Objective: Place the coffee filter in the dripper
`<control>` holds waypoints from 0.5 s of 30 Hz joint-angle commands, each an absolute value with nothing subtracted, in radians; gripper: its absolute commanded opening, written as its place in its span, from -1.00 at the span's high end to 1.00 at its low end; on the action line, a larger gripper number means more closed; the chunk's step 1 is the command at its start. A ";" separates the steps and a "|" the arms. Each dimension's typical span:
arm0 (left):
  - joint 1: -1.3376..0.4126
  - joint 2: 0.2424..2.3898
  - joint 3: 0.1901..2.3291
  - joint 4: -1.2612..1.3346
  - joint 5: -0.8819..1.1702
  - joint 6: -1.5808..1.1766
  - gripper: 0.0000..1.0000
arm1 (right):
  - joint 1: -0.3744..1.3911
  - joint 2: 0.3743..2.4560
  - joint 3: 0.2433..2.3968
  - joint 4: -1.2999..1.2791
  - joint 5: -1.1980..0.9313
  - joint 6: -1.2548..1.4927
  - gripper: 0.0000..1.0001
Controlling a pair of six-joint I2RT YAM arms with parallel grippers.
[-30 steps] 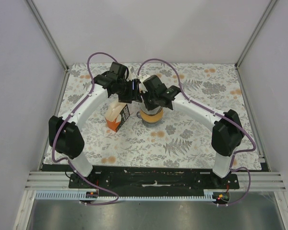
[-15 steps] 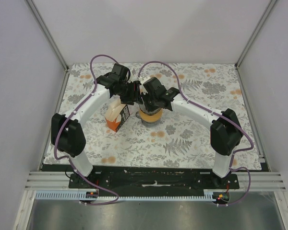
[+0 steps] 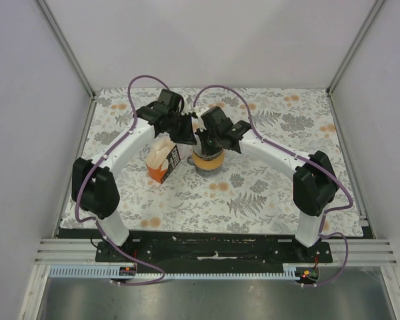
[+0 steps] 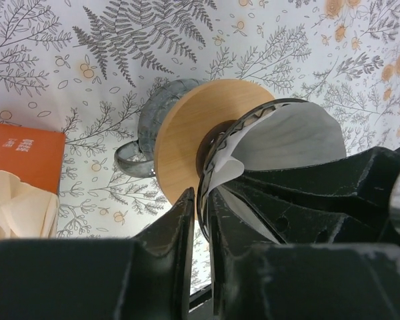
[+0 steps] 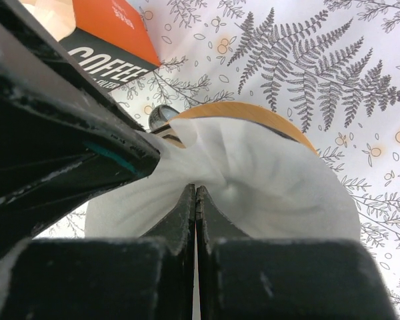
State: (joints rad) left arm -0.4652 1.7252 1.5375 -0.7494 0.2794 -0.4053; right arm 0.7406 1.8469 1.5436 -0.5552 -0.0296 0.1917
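My right gripper should open and pinch that curled edge [image 5: 189, 131], because it is pressing shut against the filter's side while the filter's edge curls beside my left gripper.
The dripper [image 4: 253, 115] shows as a dark ribbed rim, seated in a wooden collar [image 4: 183, 137] on top of a glass jug [image 4: 152, 120]. The white coffee filter [image 4: 293, 133] lies inside the dripper, with one edge curling over the rim. My left gripper [image 4: 201, 193] has closed its jaws on the dripper's rim, one finger outside and one inside. My right gripper [image 5: 195, 189] is shut, with its tips pressed into the filter [image 5: 273, 173]. From above, the left gripper [image 3: 189, 137] and right gripper [image 3: 203, 141] meet over the jug [image 3: 209, 161] and hide the dripper.
An orange coffee-filter box [image 3: 161, 167] with paper filters sticking out stands just left of the jug. It also shows in the wrist views [image 4: 20, 150] [image 5: 110, 27]. The floral tablecloth [image 3: 267, 193] spreads around, and white walls enclose the table.
The left gripper's jaws have closed from wide apart onto the dripper's rim. Both arms have shifted slightly downward. The right gripper has stayed shut.
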 commanded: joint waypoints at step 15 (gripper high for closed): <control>-0.517 1.701 1.542 -0.676 0.325 -0.339 0.89 | 0.644 1.655 1.532 -0.517 -0.288 0.055 0.68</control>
